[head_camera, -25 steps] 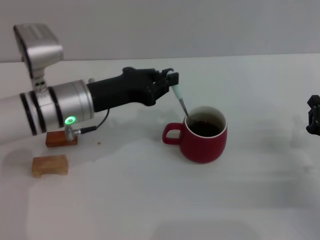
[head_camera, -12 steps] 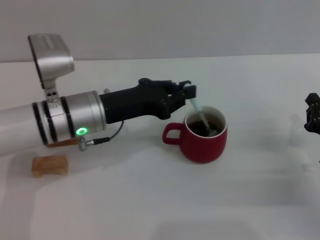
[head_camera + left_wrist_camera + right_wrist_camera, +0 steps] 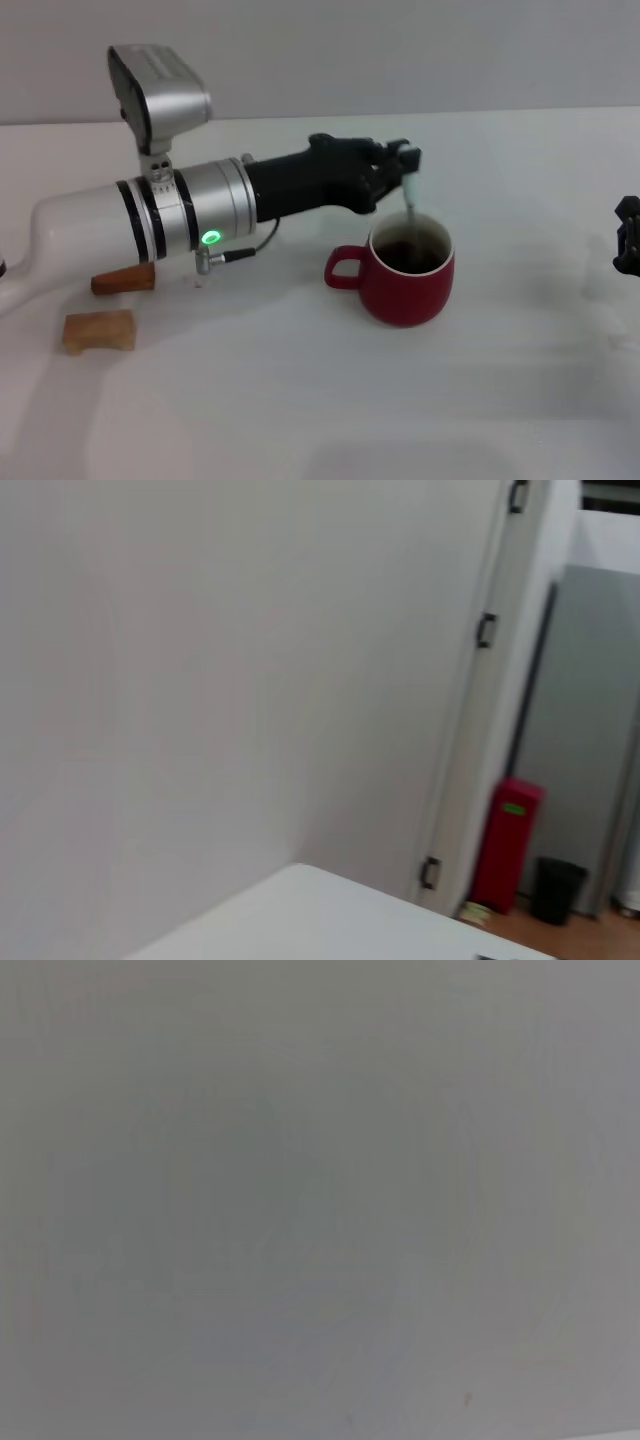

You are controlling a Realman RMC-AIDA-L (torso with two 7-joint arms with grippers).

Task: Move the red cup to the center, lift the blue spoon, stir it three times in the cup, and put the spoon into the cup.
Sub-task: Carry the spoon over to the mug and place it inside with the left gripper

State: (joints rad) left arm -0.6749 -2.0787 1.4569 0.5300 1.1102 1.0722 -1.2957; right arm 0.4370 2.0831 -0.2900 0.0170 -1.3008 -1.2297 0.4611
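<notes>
The robot's left gripper will release the blue spoon inside the red cup, leaning on the cup's rim (image 3: 376, 254) above the cup's handle.
The red cup (image 3: 405, 278) stands near the middle of the white table (image 3: 300, 400), handle to the left, dark liquid inside. My left gripper (image 3: 405, 165) reaches in from the left and hovers just above the cup's far rim, shut on the pale-blue handle of the blue spoon (image 3: 410, 200). The spoon hangs almost upright with its lower end down in the liquid. My right gripper (image 3: 628, 235) sits parked at the right edge of the head view, well away from the cup.
Two small wooden blocks lie at the left: a reddish one (image 3: 124, 279) partly under my left forearm and a lighter one (image 3: 99, 330) in front of it. The left wrist view shows a wall, a door and a red bin (image 3: 505, 845).
My left arm has swung to the right, carrying the spoon from the cup's far-left rim to the middle of its far side; the spoon now stands more upright. The cup has not moved.
</notes>
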